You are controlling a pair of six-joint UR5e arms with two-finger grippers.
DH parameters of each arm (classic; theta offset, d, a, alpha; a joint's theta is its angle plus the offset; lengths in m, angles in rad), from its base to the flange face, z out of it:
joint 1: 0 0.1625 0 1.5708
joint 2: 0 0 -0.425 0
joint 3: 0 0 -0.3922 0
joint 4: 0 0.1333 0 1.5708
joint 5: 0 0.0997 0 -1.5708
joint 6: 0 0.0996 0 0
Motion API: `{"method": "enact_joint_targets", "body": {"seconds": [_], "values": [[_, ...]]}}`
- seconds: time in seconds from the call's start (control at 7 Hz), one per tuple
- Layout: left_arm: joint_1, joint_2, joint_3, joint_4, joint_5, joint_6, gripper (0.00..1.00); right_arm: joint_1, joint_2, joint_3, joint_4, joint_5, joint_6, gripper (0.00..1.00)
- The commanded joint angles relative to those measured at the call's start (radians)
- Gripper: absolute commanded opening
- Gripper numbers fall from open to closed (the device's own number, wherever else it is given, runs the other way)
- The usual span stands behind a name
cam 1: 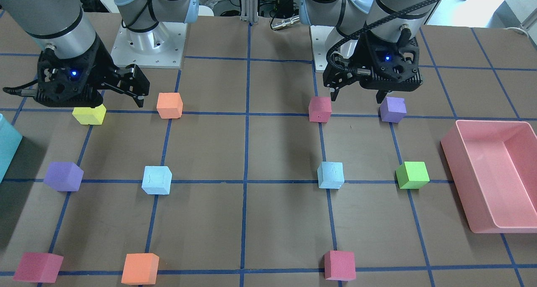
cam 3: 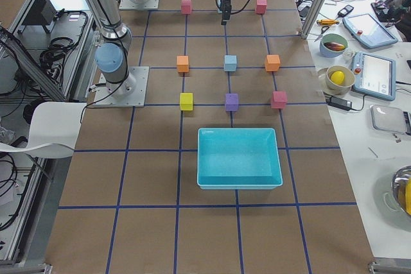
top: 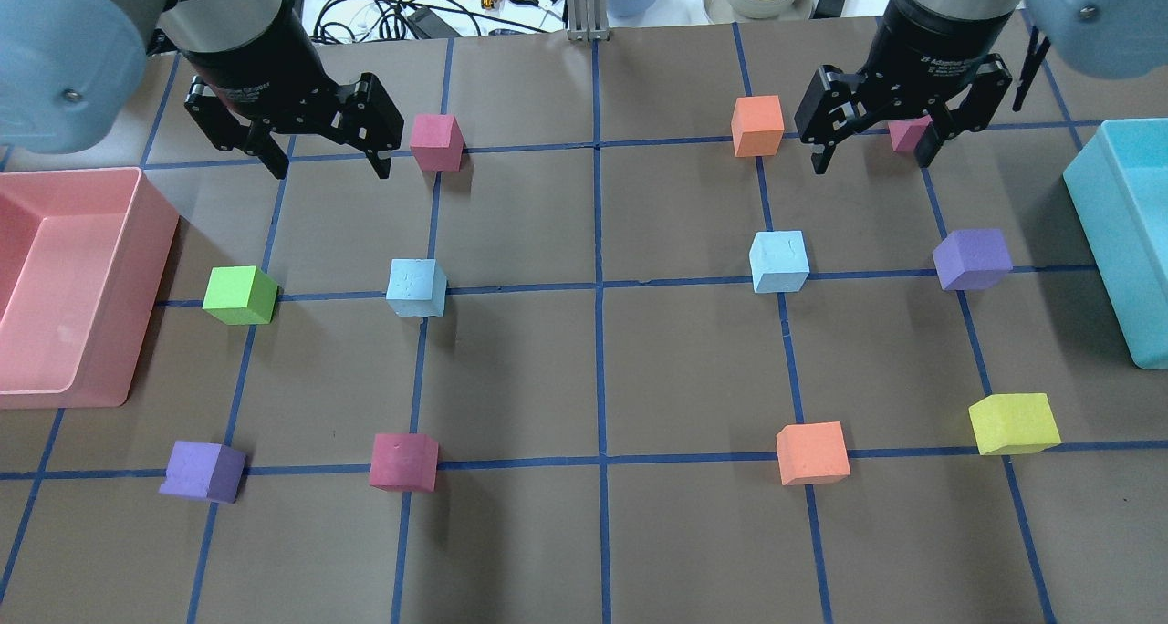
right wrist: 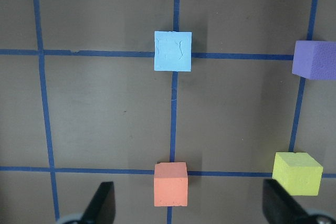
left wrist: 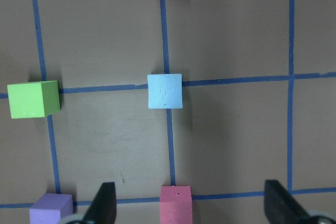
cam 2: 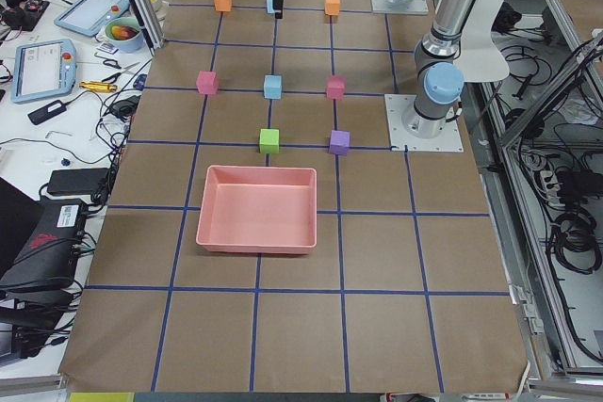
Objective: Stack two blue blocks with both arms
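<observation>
The pale blue block between the orange cubes is next, and my right gripper should go down to it and close on that block's opposite sides (cam 1: 157, 181) (right wrist: 173, 51).
Two pale blue blocks rest on the table, apart from each other. One (top: 416, 287) is on my left side and also shows in the front view (cam 1: 330, 174) and the left wrist view (left wrist: 165, 91). The other (top: 778, 261) is on my right side and also shows in the front view (cam 1: 157, 180) and the right wrist view (right wrist: 172, 50). My left gripper (top: 327, 170) (cam 1: 357, 97) hangs open and empty well above the table. My right gripper (top: 871, 161) is also open, empty and raised. Neither touches a block.
A pink bin (top: 151, 296) stands at the left edge and a teal bin (top: 1095, 213) at the right edge. Green (top: 239, 294), purple (top: 972, 259), pink (top: 435, 140), orange (top: 757, 125) and yellow (top: 1013, 423) cubes sit on grid crossings around the blue blocks.
</observation>
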Motion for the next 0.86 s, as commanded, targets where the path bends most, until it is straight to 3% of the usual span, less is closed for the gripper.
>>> {"method": "enact_joint_targets", "body": {"seconds": [0.0, 0.14, 0.43, 0.71], "values": [[0.003, 0.001, 0.0, 0.0, 0.0, 0.001, 1.0, 0.001, 0.145, 0.051, -0.216, 0.011, 0.001, 1.0], [0.003, 0.001, -0.003, -0.002, 0.0, 0.003, 1.0, 0.001, 0.2, 0.087, -0.325, 0.008, 0.002, 1.0], [0.015, -0.035, -0.037, 0.044, -0.011, 0.007, 1.0, -0.001, 0.241, 0.167, -0.38, 0.011, 0.001, 1.0], [0.017, -0.056, -0.174, 0.238, -0.011, 0.012, 1.0, -0.001, 0.299, 0.177, -0.397, 0.011, 0.005, 1.0]]}}
